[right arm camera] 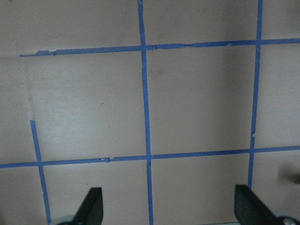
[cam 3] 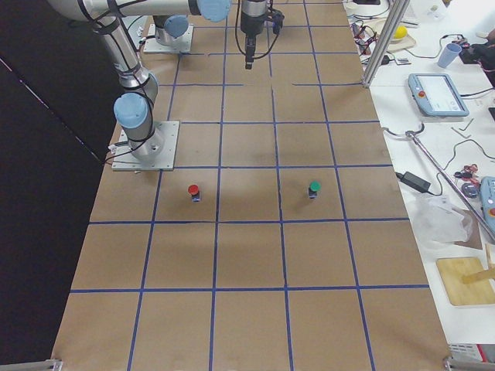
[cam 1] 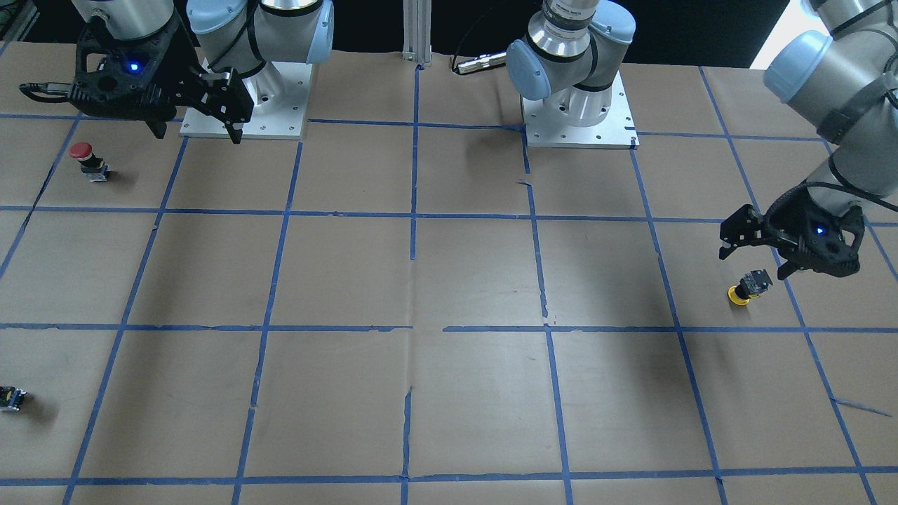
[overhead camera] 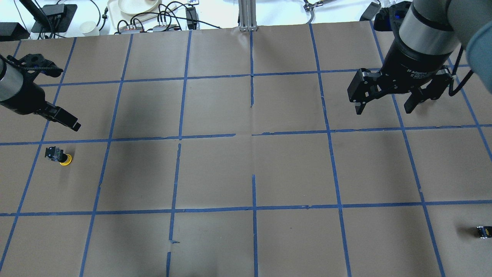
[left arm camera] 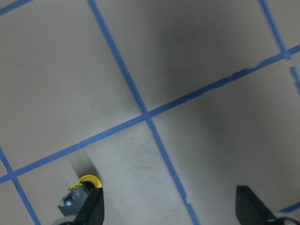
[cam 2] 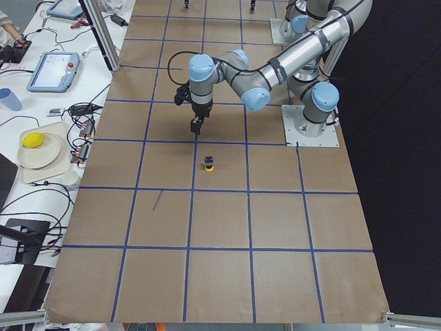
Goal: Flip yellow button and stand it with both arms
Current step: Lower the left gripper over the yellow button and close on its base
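Next, I need to move my left gripper to the yellow button's black-and-grey body (cam 1: 756,282) (left arm camera: 75,200) and close it there, leaving the yellow cap free.
The yellow button (cam 1: 746,288) rests cap-down on the paper with its black-and-grey body tilted upward. It also shows in the overhead view (overhead camera: 59,156), the exterior left view (cam 2: 209,163) and the left wrist view (left arm camera: 80,193). My left gripper (cam 1: 758,254) hovers open and empty just above it, slightly offset. In the left wrist view the button lies beside one finger (left arm camera: 93,207). My right gripper (overhead camera: 384,105) is open and empty, held high over the table's other end, far from the button (cam 1: 195,132).
A red-capped button (cam 1: 87,160) stands near the right arm's base plate (cam 1: 280,105). A small black block (overhead camera: 482,231) lies at the far left edge. A green-capped button (cam 3: 313,188) shows in the exterior right view. Blue tape lines grid the brown paper.
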